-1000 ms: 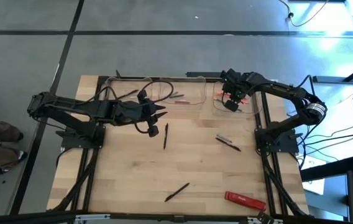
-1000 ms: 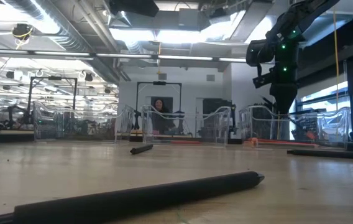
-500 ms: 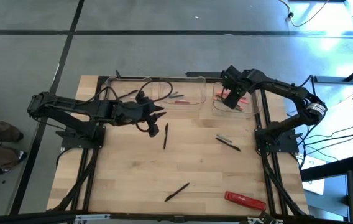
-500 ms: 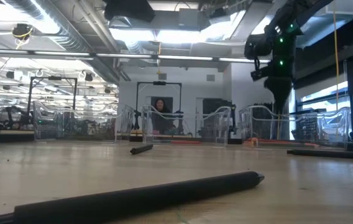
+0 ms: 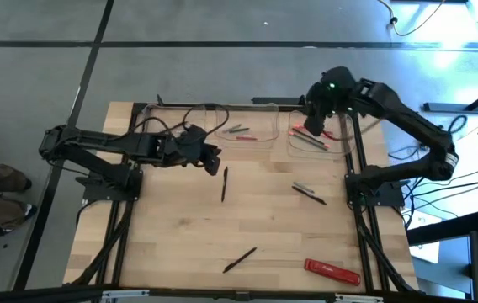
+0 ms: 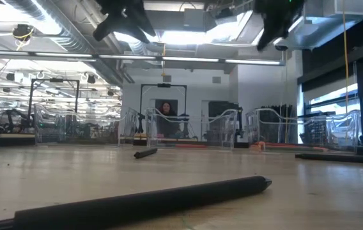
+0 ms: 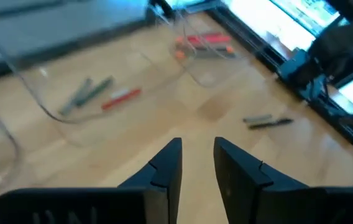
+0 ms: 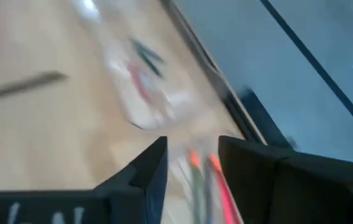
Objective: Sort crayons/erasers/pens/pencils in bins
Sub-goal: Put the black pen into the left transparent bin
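My left gripper will close next on the far end (image 5: 225, 173) of the black pen that lies closest to it, the pen that faces the middle bin.
Three black pens lie flat on the wooden table: one (image 5: 224, 183) just near of my left gripper, one beside a grey stick (image 5: 309, 194) at the right, and one (image 5: 240, 259) near the front edge, which shows large in the low view (image 6: 169, 198). Three clear bins stand along the far edge: the left one (image 5: 170, 126), the middle one (image 5: 243, 130) with coloured sticks, and the right one (image 5: 316, 139) with red and grey sticks. My left gripper (image 5: 215, 160) (image 7: 196, 163) is open and empty above the table. My right gripper (image 5: 313, 126) (image 8: 192, 165) is open and empty, high over the right bin.
A flat red bar (image 5: 333, 271) lies at the front right corner. Dark cables loop over the left bin (image 5: 197, 118). Bare wood lies across the table's middle and front left. A person shows far off in the room (image 6: 163, 110).
My right gripper has risen up out of the right bin and now hangs high above it; in the low view it still shows at the picture's top. A grey stick now shows in that bin where the gripper was. My left gripper has shifted slightly toward the far edge.
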`<action>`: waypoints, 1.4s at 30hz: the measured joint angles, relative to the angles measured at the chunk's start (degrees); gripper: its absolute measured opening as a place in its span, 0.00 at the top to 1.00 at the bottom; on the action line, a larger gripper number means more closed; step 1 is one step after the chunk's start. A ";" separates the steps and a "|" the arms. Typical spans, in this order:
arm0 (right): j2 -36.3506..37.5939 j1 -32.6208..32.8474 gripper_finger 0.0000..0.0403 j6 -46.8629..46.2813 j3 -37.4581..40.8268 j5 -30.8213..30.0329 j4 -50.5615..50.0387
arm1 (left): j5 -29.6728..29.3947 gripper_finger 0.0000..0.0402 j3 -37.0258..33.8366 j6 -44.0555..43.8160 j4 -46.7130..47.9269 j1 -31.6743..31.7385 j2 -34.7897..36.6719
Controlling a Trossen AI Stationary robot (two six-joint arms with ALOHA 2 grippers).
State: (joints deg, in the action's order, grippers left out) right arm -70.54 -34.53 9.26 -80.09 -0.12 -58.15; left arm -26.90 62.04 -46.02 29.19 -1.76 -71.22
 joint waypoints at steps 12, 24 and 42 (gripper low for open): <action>6.11 8.83 0.64 -0.07 -0.66 16.93 2.19 | 12.22 0.79 0.00 -14.80 1.58 3.97 -13.32; 6.24 13.43 0.64 -0.02 -0.66 20.19 2.55 | 13.96 0.79 -0.02 -18.26 1.59 3.94 -25.50; 6.23 13.85 0.64 0.15 -0.64 20.21 2.71 | 8.21 0.79 -0.04 -17.94 -1.97 3.84 -31.72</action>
State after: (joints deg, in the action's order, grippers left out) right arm -64.31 -20.69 9.40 -80.73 20.10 -55.44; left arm -18.69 62.00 -63.96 27.22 2.08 -102.94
